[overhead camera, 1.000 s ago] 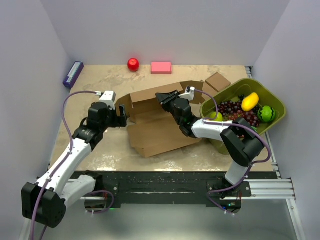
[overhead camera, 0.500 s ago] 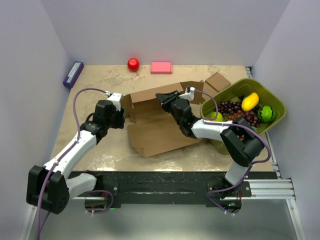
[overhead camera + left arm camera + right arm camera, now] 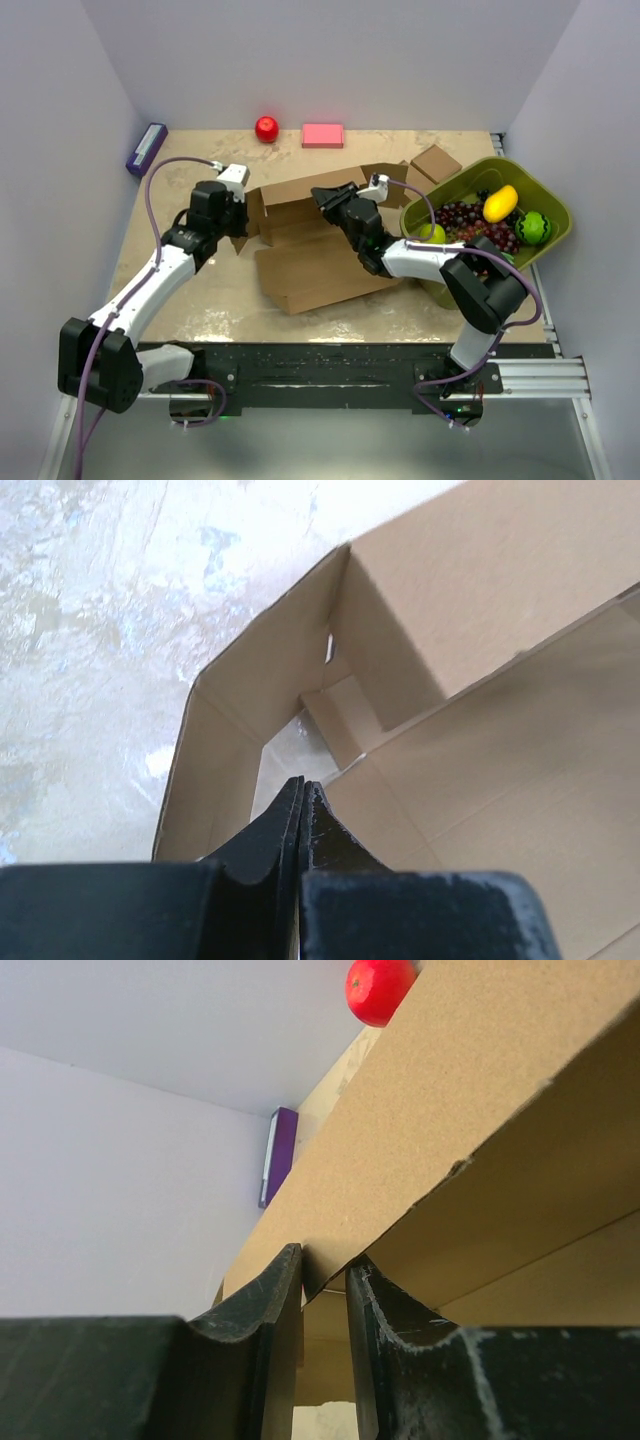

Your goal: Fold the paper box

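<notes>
The corner flap bends away past the closed fingers of my left gripper. I will open them and pinch the corner flap's top edge (image 3: 176, 762) before I fold it in.
The paper box (image 3: 318, 262) lies half folded mid-table, a big brown cardboard sheet with its back wall raised. My right gripper (image 3: 326, 196) is shut on the top edge of that back wall. In the right wrist view the folded cardboard (image 3: 470, 1110) sits pinched between the fingers of the right gripper (image 3: 323, 1265). My left gripper (image 3: 240, 218) is at the box's left end, shut with nothing in it. In the left wrist view the left gripper (image 3: 303, 785) has its tips pressed together, just above the box's left corner flap (image 3: 230, 750) and a small inner tab (image 3: 340, 715).
A red apple (image 3: 266, 128), a pink block (image 3: 322, 135) and a purple object (image 3: 146, 148) lie along the back. A small brown box (image 3: 436, 163) sits beside a green basket (image 3: 530, 180) holding grapes and other fruit at the right. White walls enclose the table.
My left arm has swung right and back to the box's left end, and its gripper has gone from open to shut. The right gripper and the box have not moved.
</notes>
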